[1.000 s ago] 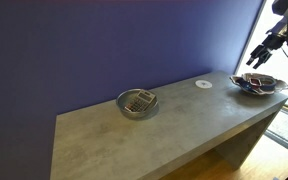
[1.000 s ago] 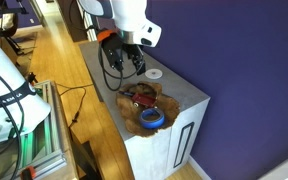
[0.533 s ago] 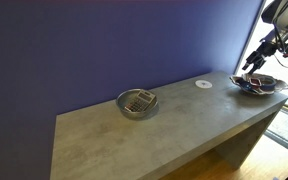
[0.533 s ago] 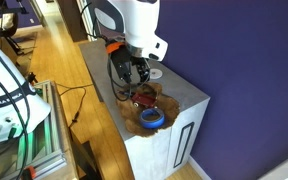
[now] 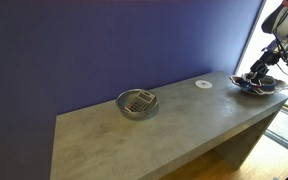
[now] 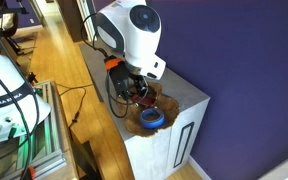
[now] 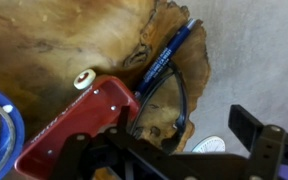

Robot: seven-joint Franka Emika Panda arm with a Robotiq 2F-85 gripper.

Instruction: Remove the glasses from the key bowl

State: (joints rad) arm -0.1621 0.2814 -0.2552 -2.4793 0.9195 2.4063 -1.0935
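Note:
One finger overlaps the red toy wagon's end beside the slanted glasses; I will turn clear and grip the glasses' dark curve [image 7: 182, 104].
The key bowl [image 7: 74, 50] is a brown, wavy-rimmed dish at the table's end; it shows in both exterior views [image 5: 261, 87] [image 6: 142, 117]. The glasses [image 7: 168, 62] lie in it, thin and black, with a lens loop lower down. My gripper [image 7: 166, 150] is open and low over the bowl, with its fingers [image 7: 257, 135] on either side of the lens end of the glasses. I cannot tell whether it touches them. In both exterior views the gripper [image 5: 255, 76] [image 6: 135, 93] is just above the bowl.
A red flat item [image 7: 76, 130] and a blue ring [image 6: 152, 118] also lie in the bowl. A white disc [image 5: 203, 84] sits on the table beside it. A round grey bowl [image 5: 137, 103] with a checkered item stands mid-table. The table's edge is just past the key bowl.
The gripper has come down closer to the key bowl and is still above it. The bowl and the glasses have not moved.

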